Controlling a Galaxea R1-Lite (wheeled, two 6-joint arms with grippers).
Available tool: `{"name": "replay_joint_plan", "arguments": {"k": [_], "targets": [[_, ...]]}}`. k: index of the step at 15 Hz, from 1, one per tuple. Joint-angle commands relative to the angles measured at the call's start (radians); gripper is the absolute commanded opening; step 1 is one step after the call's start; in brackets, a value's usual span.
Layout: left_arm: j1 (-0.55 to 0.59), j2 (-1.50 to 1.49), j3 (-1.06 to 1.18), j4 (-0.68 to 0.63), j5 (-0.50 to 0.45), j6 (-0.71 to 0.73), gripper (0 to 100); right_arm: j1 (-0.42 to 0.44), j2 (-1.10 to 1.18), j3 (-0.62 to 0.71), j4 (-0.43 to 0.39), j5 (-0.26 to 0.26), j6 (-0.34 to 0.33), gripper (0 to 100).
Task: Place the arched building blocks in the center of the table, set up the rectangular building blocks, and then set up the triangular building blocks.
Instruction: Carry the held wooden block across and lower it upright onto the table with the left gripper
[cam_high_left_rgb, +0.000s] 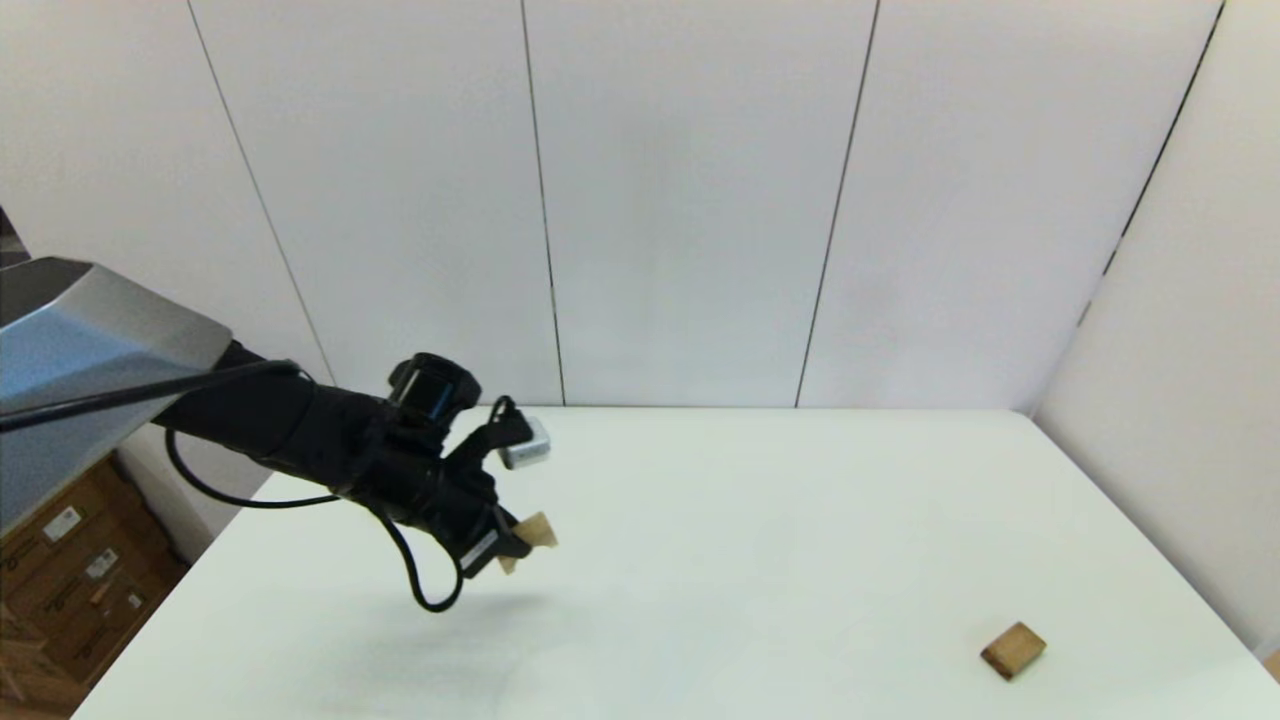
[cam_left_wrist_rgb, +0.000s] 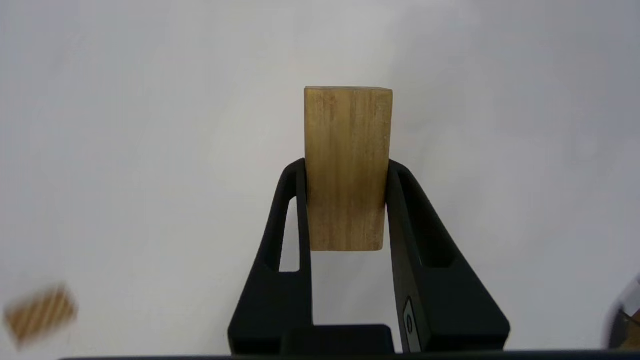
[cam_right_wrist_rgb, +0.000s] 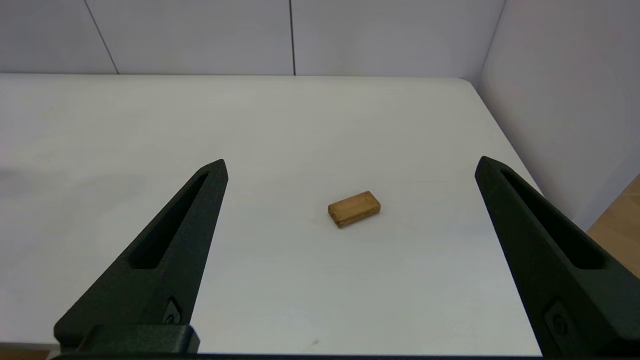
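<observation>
My left gripper will set the arched block down and let go of it on the bare front middle of the white table (cam_high_left_rgb: 678, 697).
My left gripper (cam_high_left_rgb: 520, 545) hangs above the left part of the white table (cam_high_left_rgb: 760, 520), shut on the arched block (cam_high_left_rgb: 537, 531). In the left wrist view this pale tan block (cam_left_wrist_rgb: 347, 165) stands lengthwise between the black fingers (cam_left_wrist_rgb: 285, 220), and its hollow does not show. The rectangular block (cam_high_left_rgb: 1013, 650), a darker brown slab, lies flat near the table's front right corner. My right gripper (cam_right_wrist_rgb: 351, 161) is open, some way short of that rectangular block (cam_right_wrist_rgb: 354, 208). A small blurred piece with striped grain (cam_left_wrist_rgb: 40, 314), perhaps the triangular block, lies on the table below the left gripper; the head view does not show it.
White wall panels (cam_high_left_rgb: 700, 200) close the table's far side and right side. Cardboard boxes (cam_high_left_rgb: 70, 590) stand on the floor off the table's left edge. The table's rounded far right corner (cam_right_wrist_rgb: 465, 82) is close to the wall.
</observation>
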Motion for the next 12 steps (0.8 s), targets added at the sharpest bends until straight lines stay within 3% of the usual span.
{"name": "replay_joint_plan", "arguments": {"k": [1, 7, 12], "targets": [[-0.263, -0.017, -0.019, 0.003, -0.016, 0.043, 0, 0.000, 0.000, 0.000, 0.000, 0.000, 0.000, 100], [-0.396, 0.082, -0.091, 0.041, -0.017, 0.059, 0, 0.000, 0.000, 0.000, 0.000, 0.000, 0.000, 100], [-0.401, 0.187, -0.303, 0.245, -0.004, 0.085, 0, 0.000, 0.000, 0.000, 0.000, 0.000, 0.000, 100]]}}
